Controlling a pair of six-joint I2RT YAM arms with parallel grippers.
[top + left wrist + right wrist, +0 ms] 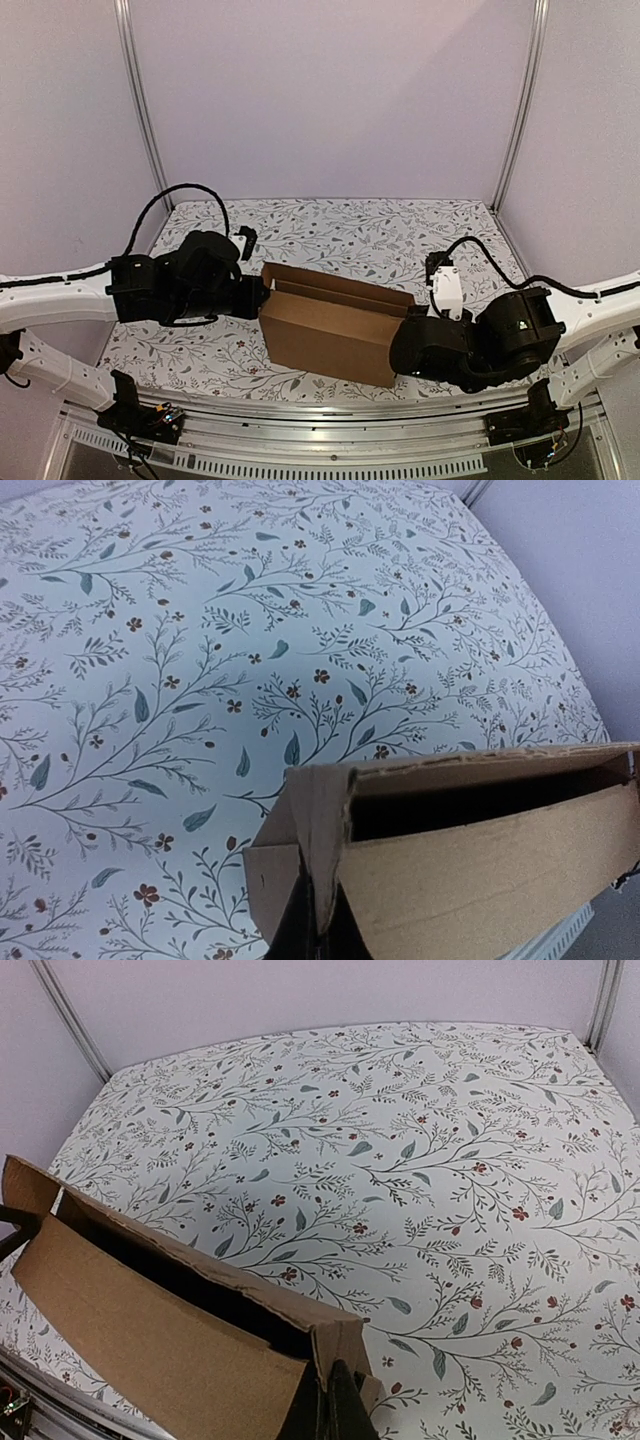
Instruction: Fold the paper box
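My left gripper is pinching the end of the paper box, and a dark gap is open behind the front panel. So I need to open that gripper and pinch the front panel's corner (350, 858).
The paper box (325, 335) is plain brown cardboard, standing partly formed in the middle of the table with a tall front panel and a dark gap behind it. My left gripper (262, 297) is at its left end. In the left wrist view the black fingers (300, 935) pinch the box's (480, 870) end wall, shut on it. At the right end is my right gripper (408, 338). Seen from the right wrist, this gripper (335, 1410) is shut on the corner flap of the box (150, 1330).
A floral-patterned cloth (350, 230) covers the table. A small black part (247, 241) is fixed on top of my left gripper. Lilac walls with metal posts (140, 100) enclose three sides. An aluminium rail (330, 425) runs along the near edge.
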